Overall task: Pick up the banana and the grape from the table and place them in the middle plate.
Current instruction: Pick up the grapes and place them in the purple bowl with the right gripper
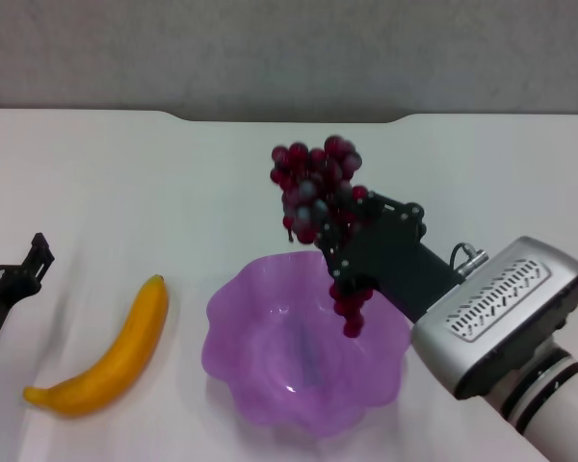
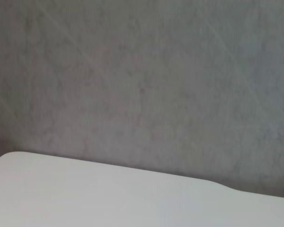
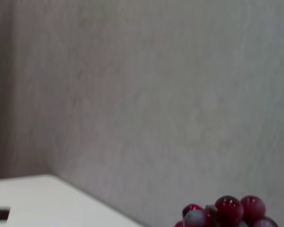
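Next, my right gripper lets go of the grape on the hollow bottom of the purple middle plate (image 1: 306,339). The grape is now held above that plate's rim.
My right gripper (image 1: 342,245) is shut on the grape (image 1: 316,188), a dark red-purple bunch held in the air above the far right rim of the middle plate (image 1: 233,306); a few grapes dangle over the purple dish. The top of the grape (image 3: 225,211) also shows in the right wrist view. The yellow-orange banana (image 1: 116,354) lies on the white table (image 1: 125,183) left of the plate. My left gripper (image 1: 14,269) is at the far left edge, left of the banana and apart from it, with its fingers spread open.
The table's far edge has a shallow notch (image 1: 289,117) against a grey wall. The left wrist view shows only the table (image 2: 109,198) and the wall.
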You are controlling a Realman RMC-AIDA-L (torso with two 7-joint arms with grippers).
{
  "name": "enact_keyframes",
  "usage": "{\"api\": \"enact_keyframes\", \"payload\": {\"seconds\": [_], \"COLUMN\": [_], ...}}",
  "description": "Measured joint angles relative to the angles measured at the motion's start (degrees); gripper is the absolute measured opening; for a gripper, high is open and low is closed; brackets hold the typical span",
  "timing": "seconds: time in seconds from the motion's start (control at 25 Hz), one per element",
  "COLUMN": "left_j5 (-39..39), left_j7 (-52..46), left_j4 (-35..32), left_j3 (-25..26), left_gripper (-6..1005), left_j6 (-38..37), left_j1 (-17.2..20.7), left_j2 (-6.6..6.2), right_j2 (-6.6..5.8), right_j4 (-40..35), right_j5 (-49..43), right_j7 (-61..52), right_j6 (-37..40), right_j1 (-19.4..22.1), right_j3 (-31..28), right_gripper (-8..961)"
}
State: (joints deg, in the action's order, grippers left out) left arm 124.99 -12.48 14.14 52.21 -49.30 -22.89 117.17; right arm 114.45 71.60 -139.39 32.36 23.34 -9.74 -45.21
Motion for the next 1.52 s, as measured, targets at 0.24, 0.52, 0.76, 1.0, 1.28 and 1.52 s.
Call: {"api": "enact_keyframes", "payload": {"seconds": [0.24, 0.52, 0.76, 1.0, 1.28, 1.52], "left_j5": [0.0, -0.1, -0.1, -0.1, -0.1, -0.1], "left_j7": [-0.1, -0.3, -0.2, -0.1, -0.1, -0.1], "left_j4": [0.0, 0.0, 0.1, 0.0, 0.2, 0.3], "left_j3": [0.0, 0.0, 0.0, 0.0, 0.6, 0.6], "left_gripper": [770, 770, 770, 771, 771, 771], "left_j6": [0.0, 0.2, 0.6, 0.7, 0.7, 0.7], "left_j1": [-0.1, -0.1, -0.4, -0.9, -1.1, -1.1], "left_j2": [-0.04, -0.03, -0.05, 0.1, 0.1, 0.13], "right_j2": [0.25, 0.44, 0.65, 0.79, 0.78, 0.78], "right_j4": [-5.5, -9.8, -14.4, -18.3, -19.5, -23.3], "right_j5": [0.3, -0.4, -0.4, 0.0, -1.6, -1.7], "right_j7": [-3.0, -3.4, -3.7, -7.2, -7.3, -10.1], "right_j6": [-2.6, -2.6, -1.7, -1.2, 2.1, 9.7], "right_j1": [-3.6, -5.9, -7.0, -9.2, -9.6, -10.9], "right_j3": [0.8, 4.1, 5.2, 5.8, 7.3, 10.3], "right_gripper": [268, 266, 262, 257, 258, 326]}}
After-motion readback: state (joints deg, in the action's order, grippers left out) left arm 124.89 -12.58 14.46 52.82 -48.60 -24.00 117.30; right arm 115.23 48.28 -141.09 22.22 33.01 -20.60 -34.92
